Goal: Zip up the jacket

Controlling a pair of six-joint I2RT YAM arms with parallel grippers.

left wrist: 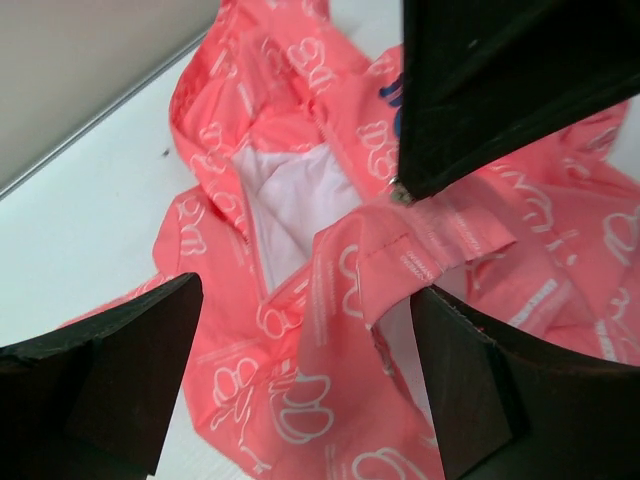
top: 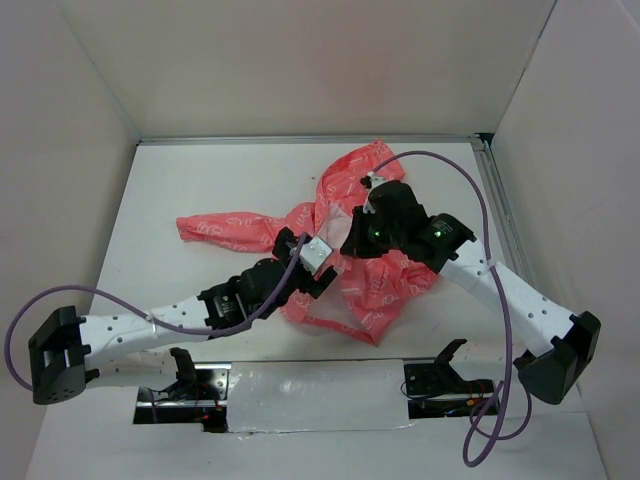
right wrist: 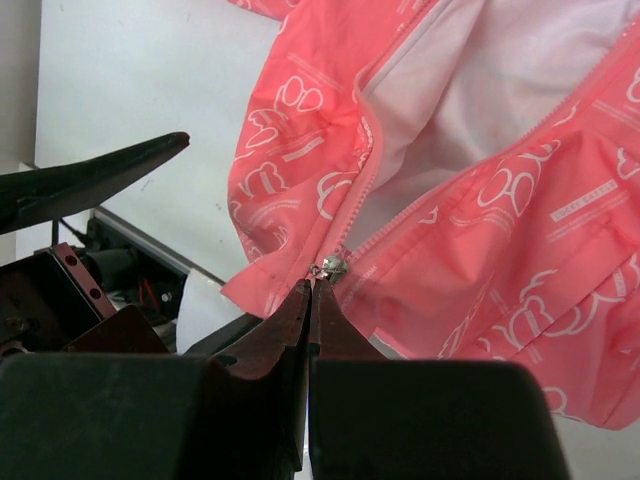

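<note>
The jacket's hem below the zipper slider is loose. So next my left gripper pinches the zip's bottom end (left wrist: 422, 264) before my right gripper pulls the slider up.
The coral-pink jacket (top: 385, 290) lies crumpled mid-table, one sleeve (top: 225, 228) stretched left. Its front is open, showing white lining (right wrist: 470, 90); the lining also shows in the left wrist view (left wrist: 290, 195). My right gripper (right wrist: 312, 290) is shut, its tips pinching the pull of the silver zipper slider (right wrist: 333, 266) low on the zip near the hem. From above, it (top: 355, 240) sits over the jacket's middle. My left gripper (left wrist: 305, 330) is open, fingers wide apart on either side of the hem fabric (left wrist: 330, 290) below the slider (left wrist: 400, 193). It (top: 318, 268) is over the jacket's middle too.
White walls enclose the table on three sides. A metal rail (top: 500, 200) runs along the right edge. Purple cables (top: 470, 180) loop over both arms. Arm mounts and wiring (top: 180, 395) sit at the near edge.
</note>
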